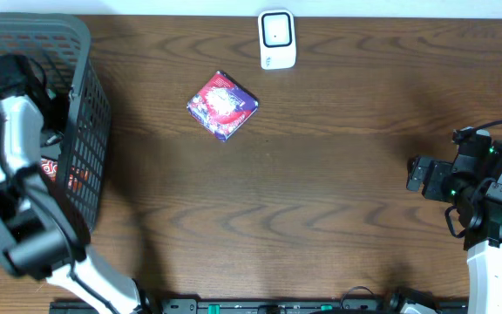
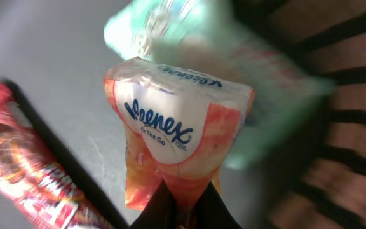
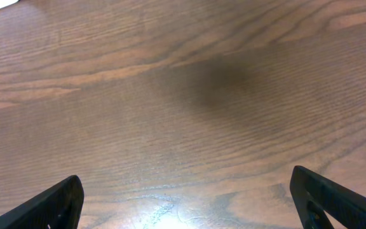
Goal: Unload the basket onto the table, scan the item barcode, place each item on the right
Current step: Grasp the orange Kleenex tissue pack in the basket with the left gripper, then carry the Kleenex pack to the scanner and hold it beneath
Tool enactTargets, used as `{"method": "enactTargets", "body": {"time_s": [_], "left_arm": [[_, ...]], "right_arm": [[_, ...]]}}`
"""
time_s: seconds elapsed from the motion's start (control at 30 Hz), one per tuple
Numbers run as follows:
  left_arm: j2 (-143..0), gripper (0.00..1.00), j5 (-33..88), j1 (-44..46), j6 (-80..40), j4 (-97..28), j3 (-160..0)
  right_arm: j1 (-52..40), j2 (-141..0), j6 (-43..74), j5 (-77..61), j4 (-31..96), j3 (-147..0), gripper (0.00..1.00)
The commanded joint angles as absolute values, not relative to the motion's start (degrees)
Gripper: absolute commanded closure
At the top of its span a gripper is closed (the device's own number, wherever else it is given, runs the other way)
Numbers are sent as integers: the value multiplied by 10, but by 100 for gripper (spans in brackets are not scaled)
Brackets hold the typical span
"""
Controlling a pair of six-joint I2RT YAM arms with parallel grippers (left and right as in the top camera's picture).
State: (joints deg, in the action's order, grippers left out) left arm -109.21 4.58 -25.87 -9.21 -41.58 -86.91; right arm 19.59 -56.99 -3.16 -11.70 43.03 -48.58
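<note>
The Kleenex tissue pack, still down inside the grey basket, will be released by my left gripper on the bare wood (image 1: 274,117) close beside the purple-and-red packet.
In the left wrist view my left gripper (image 2: 184,191) is shut on the lower edge of an orange-and-white Kleenex tissue pack (image 2: 170,121), inside the grey basket (image 1: 85,52). From overhead the left arm reaches down into that basket, and the pack itself is hidden. The white barcode scanner (image 1: 277,39) stands at the table's far edge. At the right side, my right gripper (image 1: 417,174) hangs open over bare wood with nothing between its fingers (image 3: 56,203).
A purple-and-red packet (image 1: 222,105) lies on the table below and left of the scanner. Inside the basket lie a red snack wrapper (image 2: 24,172) and a pale green pack (image 2: 234,83), close to the mesh wall (image 2: 354,114).
</note>
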Motion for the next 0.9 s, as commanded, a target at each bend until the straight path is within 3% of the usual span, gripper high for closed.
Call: {"method": "enactTargets", "body": {"time_s": [0.0,0.33,0.53,0.67,0.87], "left_arm": [[-957,93,111,-260,-120,-415,-890],[-781,93,286,-260,-130,-420,-890],[-752,93,463,-251,-130,-416,-890],[-770,93,534,-199,-130,-413,-889],[-830,93,533,-75,-115,-408,-887]], "right_arm": [[198,-571,-26,-114,431,-495,1],[198,-571,-26,-114,431,-495,1],[198,-571,-26,-114,431,-495,1],[198,-571,-26,-114,431,-495,1],[198,-571,-26,-114,431,-495,1]]}}
